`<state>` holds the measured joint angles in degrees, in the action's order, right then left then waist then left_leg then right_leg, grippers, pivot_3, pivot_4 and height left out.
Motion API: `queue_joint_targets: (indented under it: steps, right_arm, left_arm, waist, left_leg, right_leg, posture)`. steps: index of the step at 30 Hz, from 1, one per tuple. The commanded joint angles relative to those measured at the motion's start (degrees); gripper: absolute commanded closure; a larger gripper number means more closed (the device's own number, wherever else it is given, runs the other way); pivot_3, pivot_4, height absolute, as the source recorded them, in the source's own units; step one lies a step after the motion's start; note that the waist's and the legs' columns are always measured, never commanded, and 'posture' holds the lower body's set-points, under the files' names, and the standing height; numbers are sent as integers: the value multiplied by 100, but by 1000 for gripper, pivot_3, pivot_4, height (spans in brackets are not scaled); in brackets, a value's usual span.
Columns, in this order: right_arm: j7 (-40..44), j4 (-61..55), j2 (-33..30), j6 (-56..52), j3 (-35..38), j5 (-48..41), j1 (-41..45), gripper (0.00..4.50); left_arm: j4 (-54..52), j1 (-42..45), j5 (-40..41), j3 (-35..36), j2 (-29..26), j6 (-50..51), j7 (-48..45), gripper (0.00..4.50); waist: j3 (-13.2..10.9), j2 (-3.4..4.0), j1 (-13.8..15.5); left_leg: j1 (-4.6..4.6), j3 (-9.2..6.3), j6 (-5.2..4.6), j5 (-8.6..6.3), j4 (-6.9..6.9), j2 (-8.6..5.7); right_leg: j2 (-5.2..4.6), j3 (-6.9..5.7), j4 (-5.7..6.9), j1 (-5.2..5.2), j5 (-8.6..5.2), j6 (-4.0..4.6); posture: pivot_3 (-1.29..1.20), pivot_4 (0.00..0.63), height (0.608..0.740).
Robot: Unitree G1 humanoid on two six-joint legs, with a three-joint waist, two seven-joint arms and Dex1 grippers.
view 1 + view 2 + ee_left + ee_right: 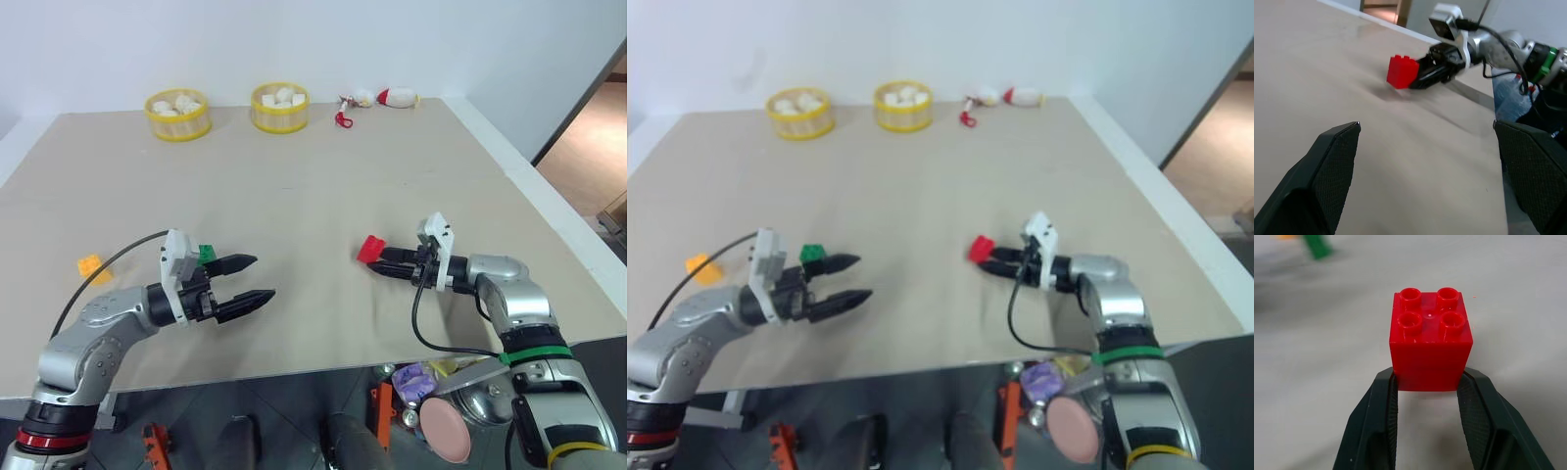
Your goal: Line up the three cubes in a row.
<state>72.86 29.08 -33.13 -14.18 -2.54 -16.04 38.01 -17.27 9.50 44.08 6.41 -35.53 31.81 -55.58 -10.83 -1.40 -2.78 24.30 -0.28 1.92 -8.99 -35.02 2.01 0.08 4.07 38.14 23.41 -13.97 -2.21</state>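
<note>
Next, my right gripper sets the red cube down and lets go of it on the bare table (338, 283), a little beyond the open fingertips of my left gripper.
My right gripper (376, 261) is shut on the red cube (371, 249), right of the table's centre. In the right wrist view the studded red cube (1430, 340) sits pinched between both black fingers (1376, 411), studs up. The left wrist view shows the red cube (1402, 72) with a faint shadow under it. Near the front left, my left gripper (265, 276) stands open and holds nothing, pointing toward the red cube. The green cube (207, 255) lies just behind its fingers. Further left, near the table's edge, lies the orange-yellow cube (90, 266).
Two round yellow baskets (177, 115) (280, 107) of white lumps stand along the far edge. Small red-and-white toys (397, 97) lie at the far right corner. The table's right edge (549, 196) runs close past my right arm.
</note>
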Motion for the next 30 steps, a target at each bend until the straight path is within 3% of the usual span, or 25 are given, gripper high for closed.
queue_joint_targets:
  steps: [1,5,16,30]
  right_arm:
    - [796,256,-111,138,-226,29,379,3270]
    - [1247,558,5,562,-537,259,583,3270]
    - [1282,1428,474,1785,-758,711,888,3270]
    - [1554,1451,483,2284,-977,959,763,3270]
  left_arm:
    - [-334,-113,229,288,-223,118,-86,0]
    - [-500,-239,371,454,-284,202,28,0]
    - [-932,-675,492,775,-402,277,253,0]
    - [-1041,-836,647,906,-461,293,371,0]
  waist:
    - [-1,-4,0]
    - [-1,-6,8]
    - [-1,-7,4]
    - [-2,-7,5]
  left_leg:
    - [1,0,0,0,0,1]
    - [1,-5,2,-3,1,3]
    - [0,-2,5,-4,2,10]
    - [0,-1,6,-5,2,10]
  right_leg:
    - [0,-1,0,1,0,0]
    - [0,-7,0,0,-6,4]
    - [5,-8,1,3,-3,9]
    - [4,-6,1,2,-4,10]
  posture:
    - [0,150,740]
    - [0,150,740]
    - [0,150,740]
    - [0,150,740]
